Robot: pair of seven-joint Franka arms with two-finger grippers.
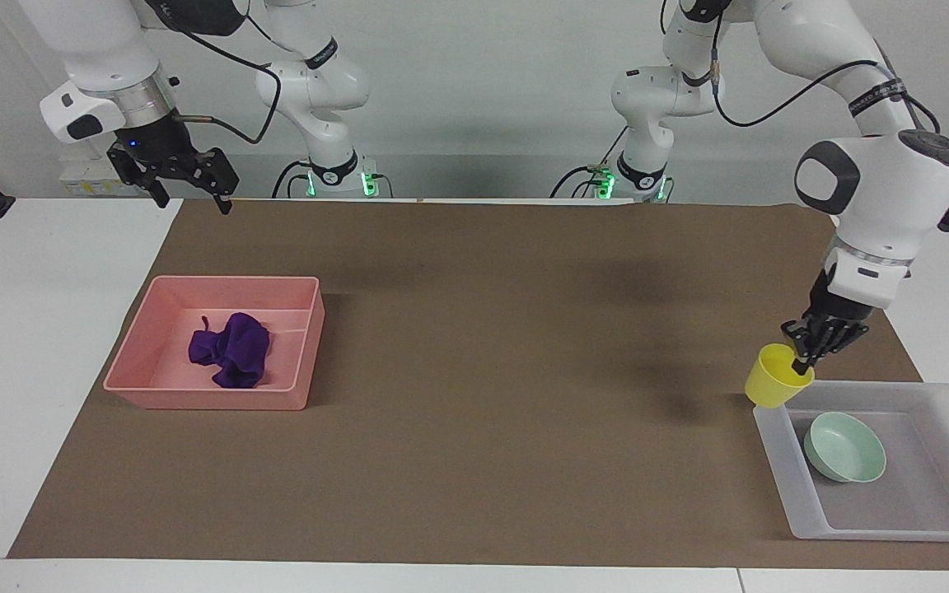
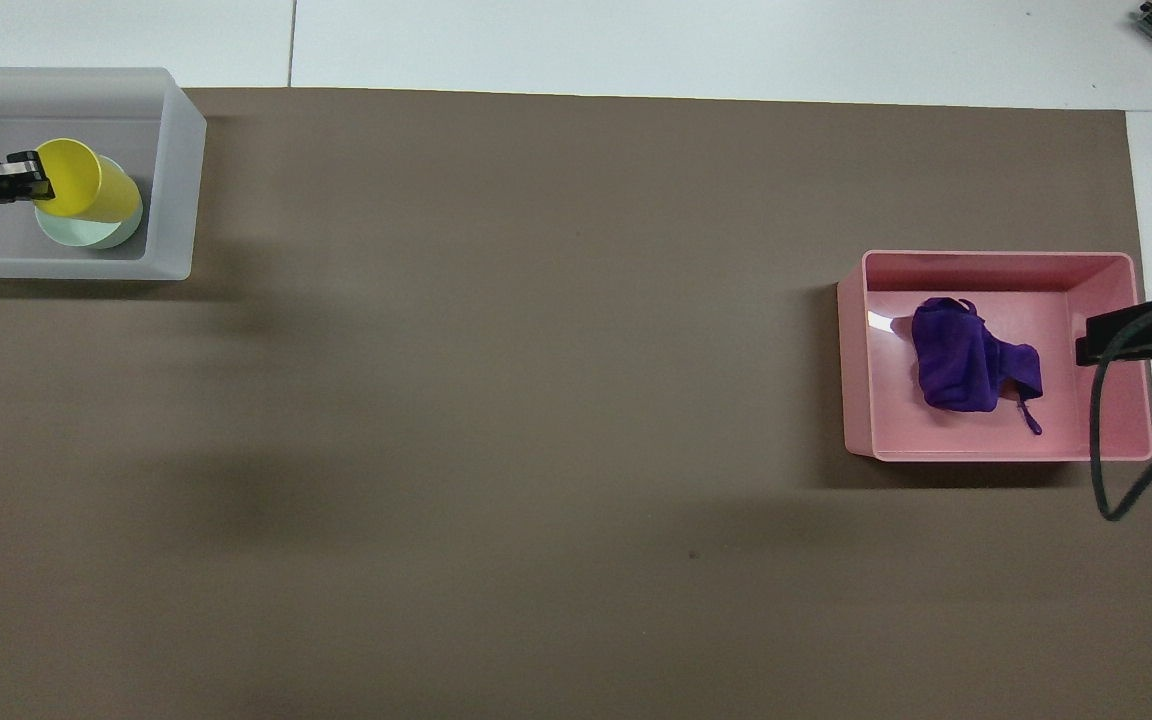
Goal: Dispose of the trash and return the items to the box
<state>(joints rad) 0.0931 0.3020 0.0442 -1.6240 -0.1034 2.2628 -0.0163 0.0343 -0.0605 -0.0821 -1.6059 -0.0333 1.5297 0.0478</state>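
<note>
Next, my left gripper lets go of the yellow cup inside the mint-green bowl (image 2: 85,209) in the translucent box.
My left gripper (image 1: 804,359) is shut on the rim of the yellow cup (image 1: 776,386), which hangs tilted in the air over the box (image 1: 787,469). From overhead, the cup (image 2: 88,181) covers part of the mint-green bowl (image 2: 101,234). That bowl (image 1: 845,447) lies in the translucent box (image 2: 174,180). The purple cloth (image 1: 231,349) lies in the pink bin (image 1: 219,401). My right gripper (image 1: 194,198) hangs open and holds nothing, high over the mat's edge by the bin.
The pink bin (image 2: 996,262) with the cloth (image 2: 966,365) stands at the right arm's end of the brown mat (image 1: 474,371). The box is at the left arm's end. A black cable (image 2: 1101,430) dangles over the bin's outer wall.
</note>
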